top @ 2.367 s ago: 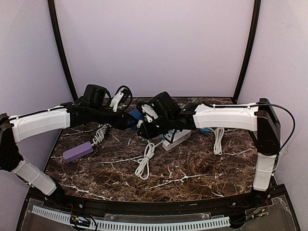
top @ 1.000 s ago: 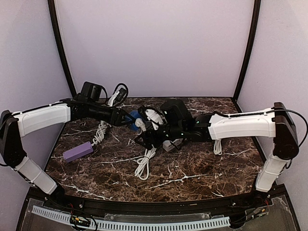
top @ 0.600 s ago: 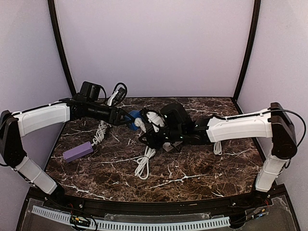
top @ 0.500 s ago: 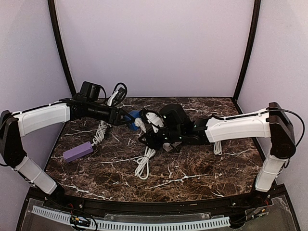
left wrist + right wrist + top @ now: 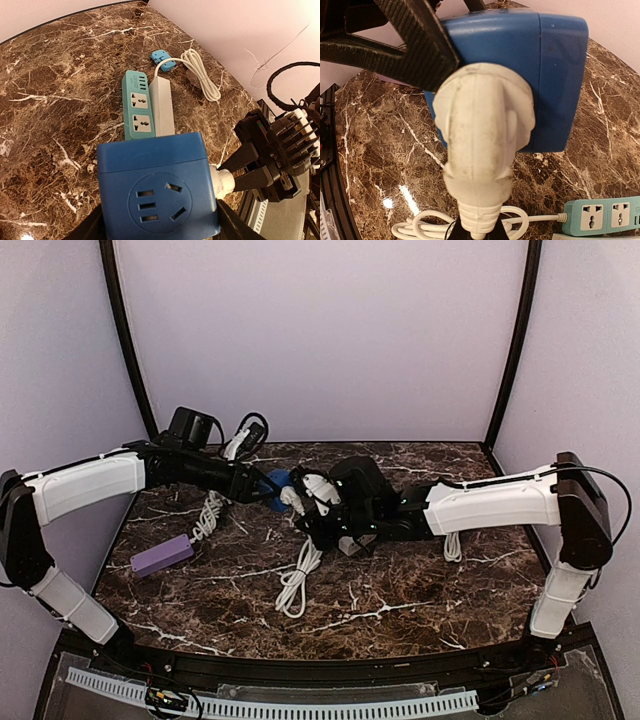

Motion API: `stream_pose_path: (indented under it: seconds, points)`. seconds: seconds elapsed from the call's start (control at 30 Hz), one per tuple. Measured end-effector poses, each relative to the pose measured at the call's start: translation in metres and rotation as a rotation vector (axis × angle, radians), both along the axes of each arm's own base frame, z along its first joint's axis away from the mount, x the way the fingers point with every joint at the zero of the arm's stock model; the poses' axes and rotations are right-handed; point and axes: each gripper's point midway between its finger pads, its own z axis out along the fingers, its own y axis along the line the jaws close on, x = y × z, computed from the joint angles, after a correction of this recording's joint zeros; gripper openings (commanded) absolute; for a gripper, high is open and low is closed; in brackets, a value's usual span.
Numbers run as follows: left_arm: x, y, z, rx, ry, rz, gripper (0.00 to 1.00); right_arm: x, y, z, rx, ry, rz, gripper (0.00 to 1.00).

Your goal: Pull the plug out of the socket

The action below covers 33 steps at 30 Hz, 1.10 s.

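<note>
I need to pull out the plug, still seated in the blue cube socket, and then let go of it with my right gripper over the white strip, beside the end of the teal power strip [image 5: 411, 491].
The blue cube socket [image 5: 278, 479] is off the table, and my left gripper [image 5: 268, 483] is shut on it. In the left wrist view the socket [image 5: 157, 187] fills the space between the black fingers [image 5: 92, 227], its outlet face towards the camera. A white plug [image 5: 222, 180] sits in its right side, still seated. My right gripper [image 5: 303, 504] is shut on the plug [image 5: 291, 494]; its fingers [image 5: 250, 167] flank the plug from the right. In the right wrist view the plug [image 5: 485, 135] hides most of my right gripper [image 5: 476, 232], with the socket [image 5: 550, 75] behind.
A teal power strip [image 5: 136, 105] and a white strip [image 5: 162, 102] lie side by side behind the socket. A purple power strip [image 5: 162, 554] lies at the left. The plug's coiled white cable [image 5: 297, 575] lies mid-table. Another white cable bundle [image 5: 455, 530] lies right.
My right gripper shifted slightly right and to the front, staying at the same height. The cable coil on the table shifted slightly. My left arm held the socket in place.
</note>
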Motion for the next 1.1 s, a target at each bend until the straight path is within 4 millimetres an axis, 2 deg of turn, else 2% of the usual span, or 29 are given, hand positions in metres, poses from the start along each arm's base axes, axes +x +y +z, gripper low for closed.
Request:
stream_pose_path:
  seconds: [0.63,1.1]
  points:
    - [-0.002,0.007,0.003,0.098,-0.06,0.001,0.17,-0.008,0.002,0.007,0.005,-0.009,0.01,0.0]
    - [-0.003,0.01,0.011,0.005,-0.001,-0.02,0.15,-0.006,0.008,0.014,0.068,-0.011,-0.001,0.0]
